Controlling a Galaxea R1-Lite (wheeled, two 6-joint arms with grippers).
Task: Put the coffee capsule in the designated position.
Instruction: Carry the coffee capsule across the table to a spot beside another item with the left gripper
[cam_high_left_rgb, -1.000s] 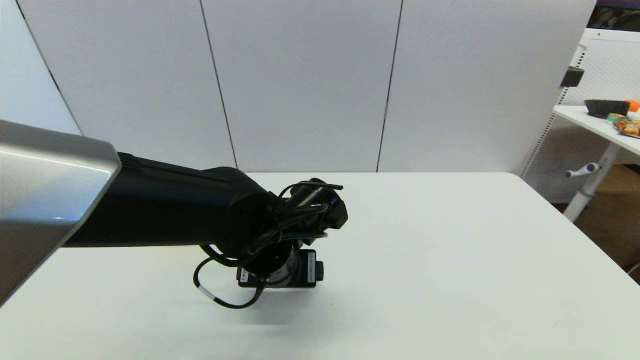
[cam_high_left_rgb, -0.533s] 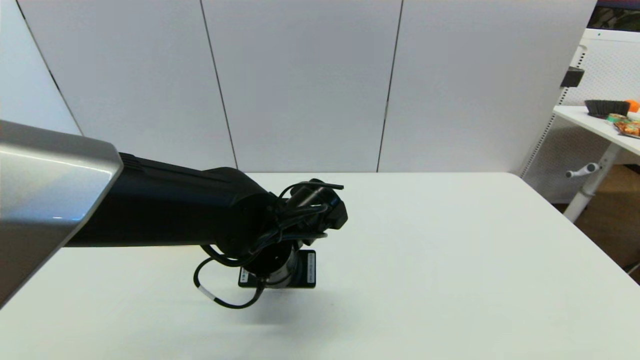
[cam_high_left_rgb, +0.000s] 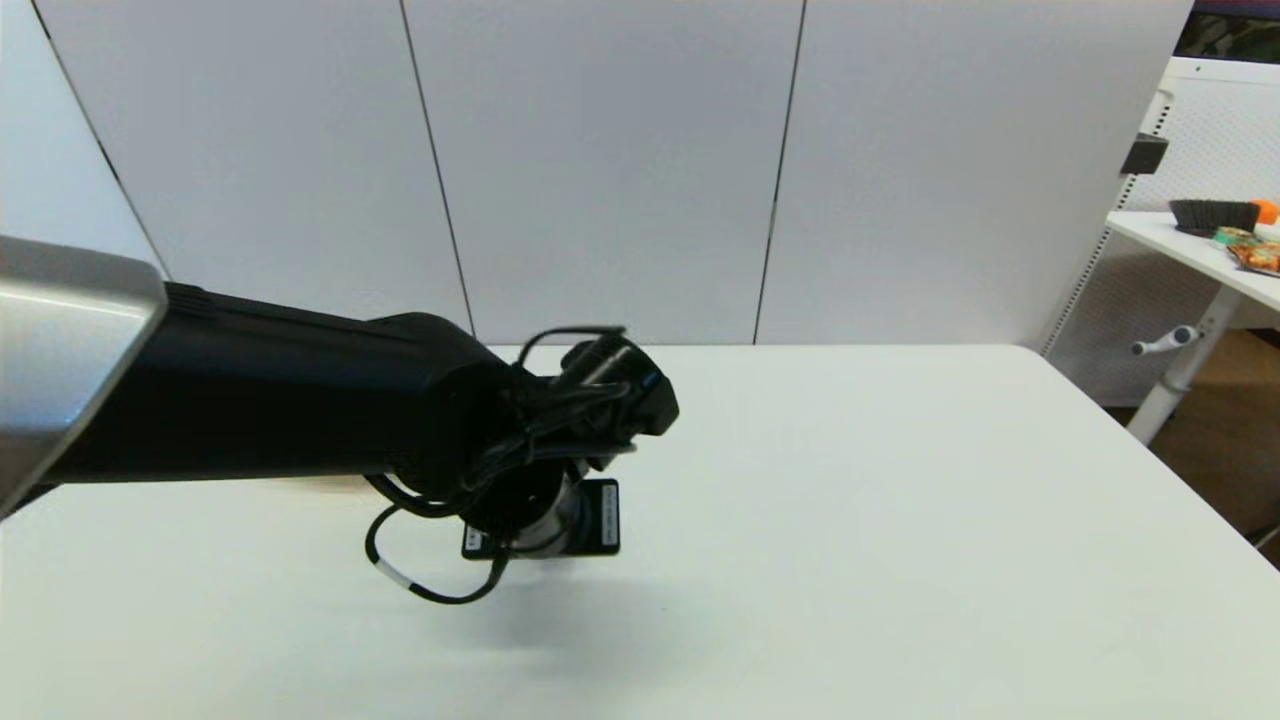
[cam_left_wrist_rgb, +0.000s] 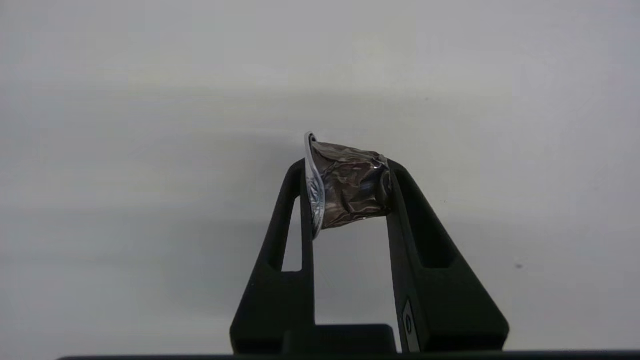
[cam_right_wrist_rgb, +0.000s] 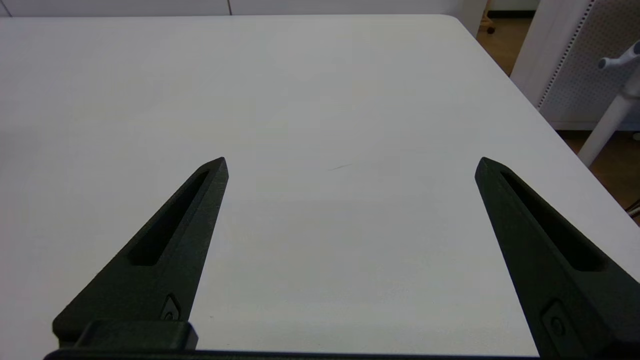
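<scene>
Next, I release the coffee capsule with my left gripper at the table's back edge (cam_high_left_rgb: 427, 372) near the wall seam behind my left arm.
In the left wrist view, the coffee capsule (cam_left_wrist_rgb: 350, 192) is a crumpled grey-silver pod lying sideways, its foil rim against one finger. My left gripper (cam_left_wrist_rgb: 345, 170) is shut on it above bare white table. In the head view, the left arm (cam_high_left_rgb: 300, 400) reaches across the table's left half. Its wrist (cam_high_left_rgb: 540, 500) points down and hides the fingers and the capsule. The wicker basket shows in no view. In its own wrist view, my right gripper (cam_right_wrist_rgb: 350, 165) is open over the table with nothing between its fingers. It does not appear in the head view.
The white table (cam_high_left_rgb: 900, 500) ends at a rounded corner on the right (cam_right_wrist_rgb: 450, 20). Beyond that corner stands a second white table (cam_high_left_rgb: 1190, 250) with a black brush (cam_high_left_rgb: 1214, 214) and snack packets. Grey wall panels close off the back.
The left arm and wrist have shifted slightly leftward and up in the head view. The small black part that showed beside the wrist a second ago is gone from sight.
</scene>
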